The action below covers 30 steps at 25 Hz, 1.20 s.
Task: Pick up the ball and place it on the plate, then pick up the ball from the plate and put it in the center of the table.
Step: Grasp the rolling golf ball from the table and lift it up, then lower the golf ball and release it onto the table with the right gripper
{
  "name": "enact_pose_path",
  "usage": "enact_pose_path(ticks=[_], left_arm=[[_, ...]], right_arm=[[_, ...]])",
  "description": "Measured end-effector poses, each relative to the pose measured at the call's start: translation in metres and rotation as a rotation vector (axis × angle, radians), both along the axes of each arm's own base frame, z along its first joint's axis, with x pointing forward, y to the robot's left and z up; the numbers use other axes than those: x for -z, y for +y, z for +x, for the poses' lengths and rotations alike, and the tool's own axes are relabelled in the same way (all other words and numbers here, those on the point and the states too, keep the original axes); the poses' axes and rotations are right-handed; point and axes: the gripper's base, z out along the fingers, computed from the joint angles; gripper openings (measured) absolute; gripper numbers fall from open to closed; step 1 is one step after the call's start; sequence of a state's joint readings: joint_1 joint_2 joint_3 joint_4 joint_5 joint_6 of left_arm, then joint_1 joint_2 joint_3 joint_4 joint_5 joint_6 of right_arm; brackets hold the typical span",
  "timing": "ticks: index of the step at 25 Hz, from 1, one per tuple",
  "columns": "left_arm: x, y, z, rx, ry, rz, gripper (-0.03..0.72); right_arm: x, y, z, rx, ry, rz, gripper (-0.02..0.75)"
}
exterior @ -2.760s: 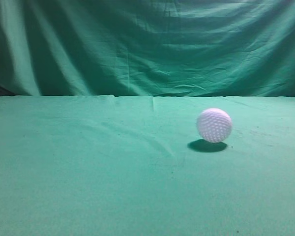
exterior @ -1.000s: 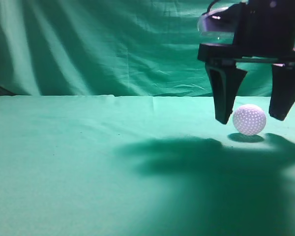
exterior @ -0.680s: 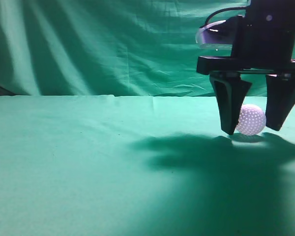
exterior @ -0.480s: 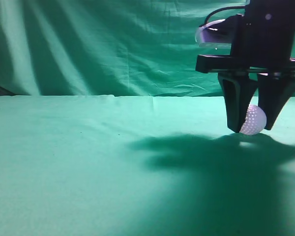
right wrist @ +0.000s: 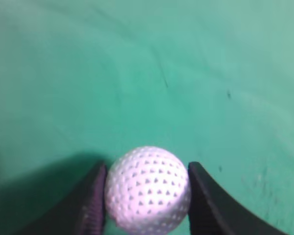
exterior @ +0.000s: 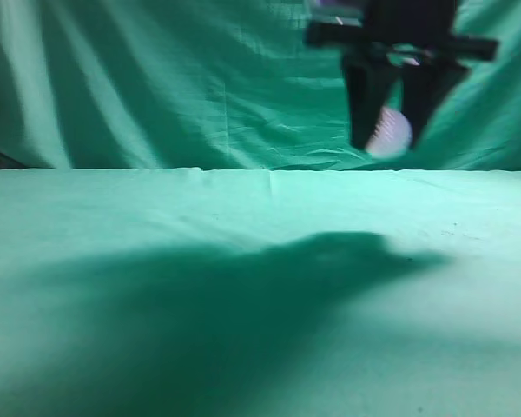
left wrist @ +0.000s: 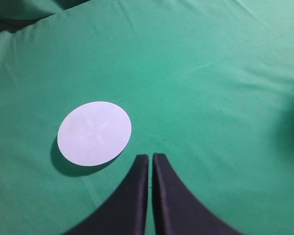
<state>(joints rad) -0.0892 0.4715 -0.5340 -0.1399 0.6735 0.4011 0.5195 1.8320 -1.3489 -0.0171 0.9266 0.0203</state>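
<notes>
My right gripper is going to let go of the white dimpled ball on the teal cloth [exterior: 152, 193], between the green curtain and the broad shadow.
My right gripper [exterior: 389, 139] is shut on the white dimpled ball [exterior: 391, 131] and holds it high above the teal table [exterior: 156, 226], at the upper right of the exterior view. In the right wrist view the ball [right wrist: 148, 188] sits clamped between the two black fingers of that gripper [right wrist: 147, 186]. My left gripper [left wrist: 150, 157] is shut and empty, hovering above the table. A flat round white plate [left wrist: 94, 133] lies on the cloth just left of and beyond its fingertips. The plate is out of the exterior view.
A folded green curtain [exterior: 156, 78] hangs behind the table. The arm casts a broad dark shadow [exterior: 243, 295] across the cloth. A few dark specks mark the cloth [right wrist: 229, 94].
My right gripper closed on the ball on the table, then lifted it well above the cloth and shifted left. The shadow spread across the table.
</notes>
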Motion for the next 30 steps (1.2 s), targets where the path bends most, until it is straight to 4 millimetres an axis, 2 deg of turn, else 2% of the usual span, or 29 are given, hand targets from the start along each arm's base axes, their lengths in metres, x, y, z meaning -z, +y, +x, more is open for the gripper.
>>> enact_pose_path(ticks=[5,8,12,18,21,24,30], left_arm=[[0.000,0.000,0.000,-0.002,0.001,-0.003,0.000],[0.000,0.000,0.000,-0.002,0.001,-0.003,0.000],[0.000,0.000,0.000,-0.002,0.001,-0.004,0.000],[0.000,0.000,0.000,-0.002,0.001,-0.004,0.000],[0.000,0.000,0.000,-0.002,0.001,-0.004,0.000],[0.000,0.000,0.000,-0.002,0.001,-0.004,0.000],[0.000,0.000,0.000,-0.003,0.001,-0.004,0.000]], right_arm=[[-0.043,0.050,0.001,-0.132,-0.116,0.066,0.337],[-0.046,0.082,0.004,-0.193,-0.125,0.077,0.337],[-0.032,0.121,0.012,-0.253,-0.114,0.075,0.337],[0.016,0.158,0.031,-0.276,-0.062,0.077,0.337],[0.034,0.168,0.034,-0.286,-0.044,0.068,0.337],[0.045,0.172,0.033,-0.299,-0.031,0.063,0.337],[0.047,0.175,0.036,-0.306,-0.057,0.082,0.337]])
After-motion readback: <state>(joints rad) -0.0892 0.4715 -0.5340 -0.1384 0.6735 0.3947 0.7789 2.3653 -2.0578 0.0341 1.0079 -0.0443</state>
